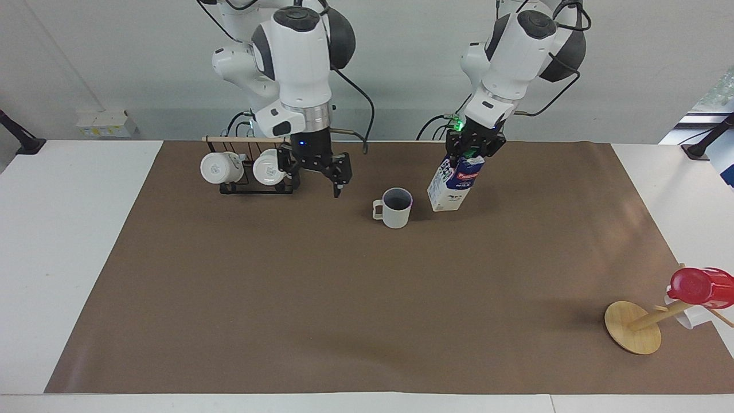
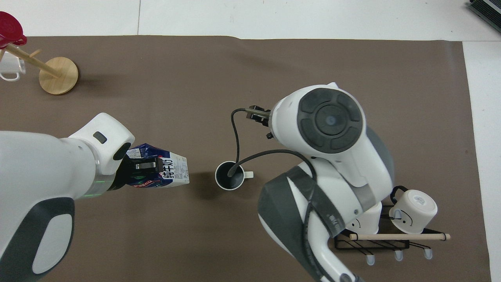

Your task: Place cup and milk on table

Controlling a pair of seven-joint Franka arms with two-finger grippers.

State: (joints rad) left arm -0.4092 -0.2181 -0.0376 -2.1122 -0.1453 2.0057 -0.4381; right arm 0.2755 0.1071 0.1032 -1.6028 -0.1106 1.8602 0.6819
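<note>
I need to let go of the milk carton with my left gripper on the brown paper [image 2: 188,181] beside the cup, opposite the cup's handle.
The cream-white cup [image 1: 395,207] stands upright on the brown paper sheet of the table [image 1: 344,298], free of both grippers; it also shows in the overhead view [image 2: 230,175]. My left gripper [image 1: 473,150] is shut on the top of the milk carton [image 1: 453,186] and holds it tilted beside the cup, toward the left arm's end. The carton's base is above the paper, clear of it. The carton shows in the overhead view [image 2: 166,172]. My right gripper [image 1: 314,180] is open and empty, raised high over the paper near the cup.
A black wire rack [image 1: 252,183] with two white mugs [image 1: 221,167] stands near the robots toward the right arm's end. A round wooden disc with a peg [image 1: 632,327] carrying a red cup [image 1: 699,287] lies far from the robots at the left arm's end.
</note>
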